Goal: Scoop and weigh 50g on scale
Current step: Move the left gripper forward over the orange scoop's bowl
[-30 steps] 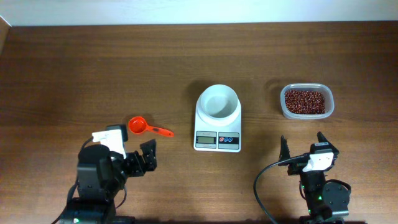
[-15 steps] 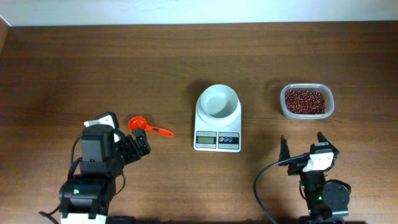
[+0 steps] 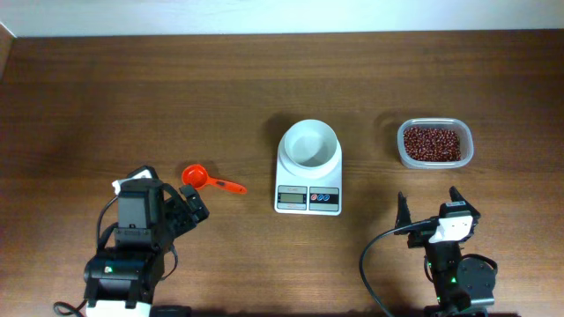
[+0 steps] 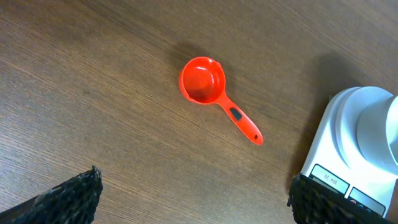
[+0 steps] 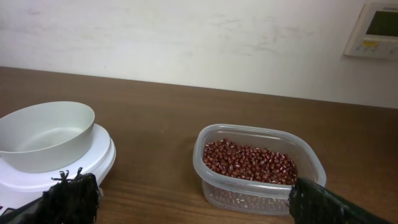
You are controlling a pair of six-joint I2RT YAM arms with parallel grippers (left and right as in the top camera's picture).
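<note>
Next, my left gripper grips the rim of the orange scoop's cup [image 3: 185, 177] [image 4: 182, 88] on the side away from the scoop's handle.
The white scale [image 3: 307, 199] sits mid-table with a round white bowl [image 3: 308, 143] on its platform. An orange scoop [image 3: 204, 180] lies flat on the wood to its left, handle pointing right. My left gripper [image 3: 192, 210] hovers open just below the scoop, holding nothing. In the left wrist view the scoop [image 4: 206, 83] lies ahead of the open left gripper [image 4: 196, 186], and the scale [image 4: 333, 171] is at the right edge. My right gripper [image 3: 428, 202] stands open below a clear tub of red beans [image 3: 433, 143]; the right gripper [image 5: 189, 190] faces the tub [image 5: 256, 163], with the scale [image 5: 93, 163] to its left.
A pale wall runs along the table's far edge, with a white wall panel [image 5: 375, 27] at upper right. A black cable [image 3: 368, 260] loops beside the right arm's base. Bare wood surrounds the scoop, scale and tub.
My left arm has swung left and turned, bringing its open gripper closer beneath the scoop. The right arm, scoop, scale and tub have not moved.
</note>
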